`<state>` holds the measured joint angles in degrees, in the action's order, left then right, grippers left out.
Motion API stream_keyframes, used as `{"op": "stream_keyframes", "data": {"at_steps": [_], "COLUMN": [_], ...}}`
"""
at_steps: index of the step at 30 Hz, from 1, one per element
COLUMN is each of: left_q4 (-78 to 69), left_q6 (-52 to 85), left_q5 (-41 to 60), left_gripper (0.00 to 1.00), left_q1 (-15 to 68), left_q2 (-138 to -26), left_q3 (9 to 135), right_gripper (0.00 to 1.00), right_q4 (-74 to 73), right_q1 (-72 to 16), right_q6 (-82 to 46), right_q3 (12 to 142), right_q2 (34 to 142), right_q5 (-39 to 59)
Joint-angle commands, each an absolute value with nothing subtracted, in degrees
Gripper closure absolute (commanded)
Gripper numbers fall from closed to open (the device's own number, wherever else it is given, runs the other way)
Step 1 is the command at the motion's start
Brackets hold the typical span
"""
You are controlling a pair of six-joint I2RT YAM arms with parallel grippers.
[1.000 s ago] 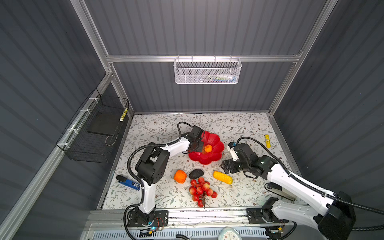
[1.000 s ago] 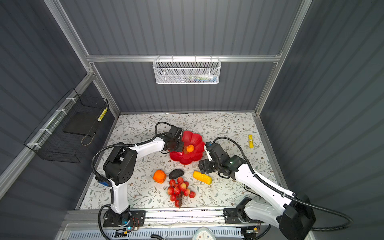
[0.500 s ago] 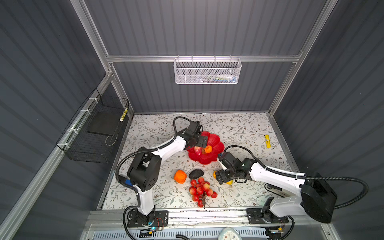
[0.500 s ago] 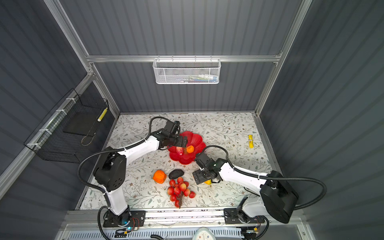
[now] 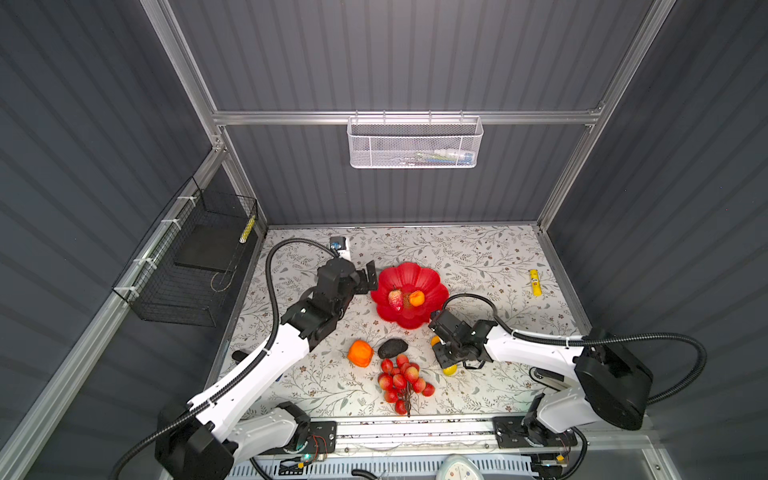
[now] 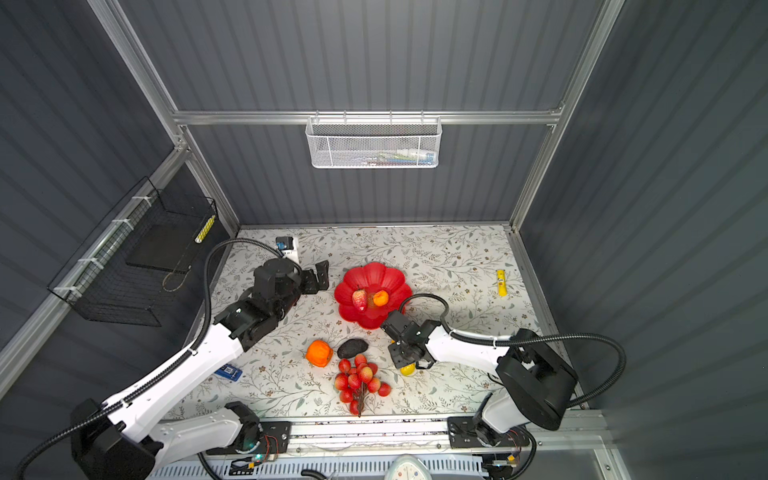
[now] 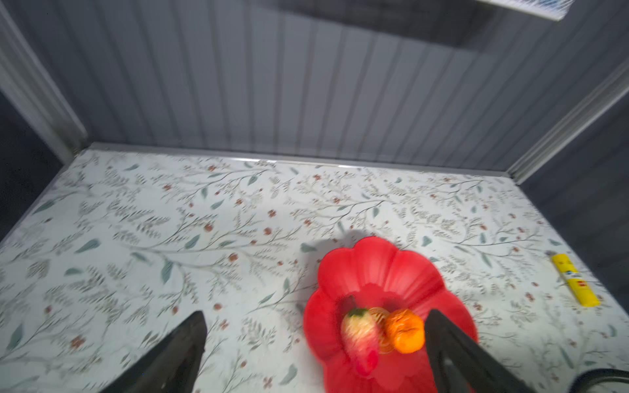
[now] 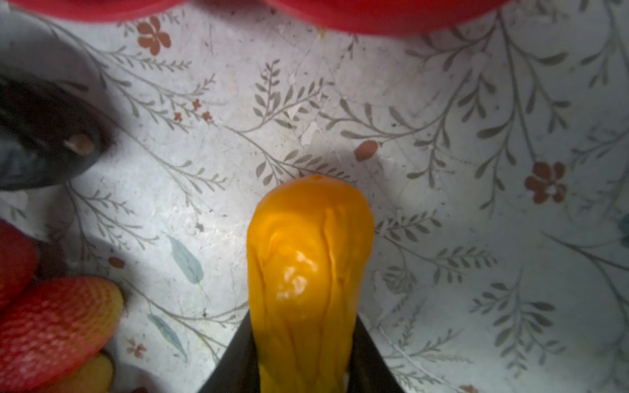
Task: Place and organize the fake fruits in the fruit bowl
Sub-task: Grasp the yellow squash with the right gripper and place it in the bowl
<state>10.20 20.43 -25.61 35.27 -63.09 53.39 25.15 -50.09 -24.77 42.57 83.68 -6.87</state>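
My right gripper is going to release the yellow corn-like piece, now low over the table, in the red bowl (image 5: 417,295), against the small orange fruit.
The red flower-shaped fruit bowl (image 5: 409,274) (image 6: 374,272) (image 7: 374,268) holds a strawberry (image 5: 395,300) (image 7: 360,335) and a small orange fruit (image 5: 417,298) (image 7: 405,331). My left gripper (image 5: 368,276) (image 7: 315,323) hovers open and empty just left of the bowl's rim. In front of the bowl my right gripper (image 5: 442,353) (image 8: 303,323) is shut on the yellow corn-like piece (image 8: 309,258) (image 6: 407,369), low over the table. The orange persimmon (image 5: 360,353), dark avocado (image 5: 392,348) and bunch of red berries (image 5: 401,378) lie on the table left of that gripper.
A yellow glue stick (image 5: 535,282) lies at the right edge. A white mesh basket (image 5: 413,143) hangs on the back wall and a black wire basket (image 5: 195,266) on the left wall. A small blue item (image 6: 228,371) lies under the left arm.
The left gripper opened, left the strawberry in the bowl and drew back to the left. The right gripper moved over the yellow piece and shut on it.
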Motion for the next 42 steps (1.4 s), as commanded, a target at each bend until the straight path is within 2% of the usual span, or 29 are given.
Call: {"op": "stream_keyframes", "data": {"at_steps": [1,7,10,13,19,25,33,42], "left_q4": [15.1,21.5,23.0,24.3,27.2,29.6,25.4,20.6], "left_q6": [24.4,29.5,31.7,33.5,36.2,36.5,35.7,37.0], "left_q5": [-30.0,-27.2,-24.3,-20.8,-14.9,-10.3,-5.7,-1.3], "left_gripper": [0.00,0.00,0.00,0.00,0.02,0.04,0.06,0.07], "left_q1": [34.3,34.1,34.0,34.0,34.0,34.1,34.1,34.3], "left_q2": [-59.0,-51.9,-49.0,-46.9,-44.8,-47.8,-51.8,-55.2], "left_q3": [49.7,44.3,41.7,39.5,36.6,36.6,33.9,28.8], "right_gripper": [0.74,0.76,0.76,0.75,0.75,0.74,0.69,0.56], "right_q4": [28.5,36.9,36.8,33.1,28.9,28.4,28.4,30.5], "right_q1": [-50.5,-50.3,-47.5,-41.8,-34.3,-31.0,-30.2,-30.3], "right_q6": [-27.0,-28.1,-26.7,-24.5,-20.6,-19.2,-20.0,-20.4], "right_q3": [41.6,46.3,51.5,56.7,69.6,78.0,81.4,83.6], "right_q2": [79.7,67.0,66.2,71.1,87.5,100.4,107.8,111.6], "right_q5": [-9.3,-12.7,-11.8,-7.5,-2.8,-1.0,-0.4,0.6]}}
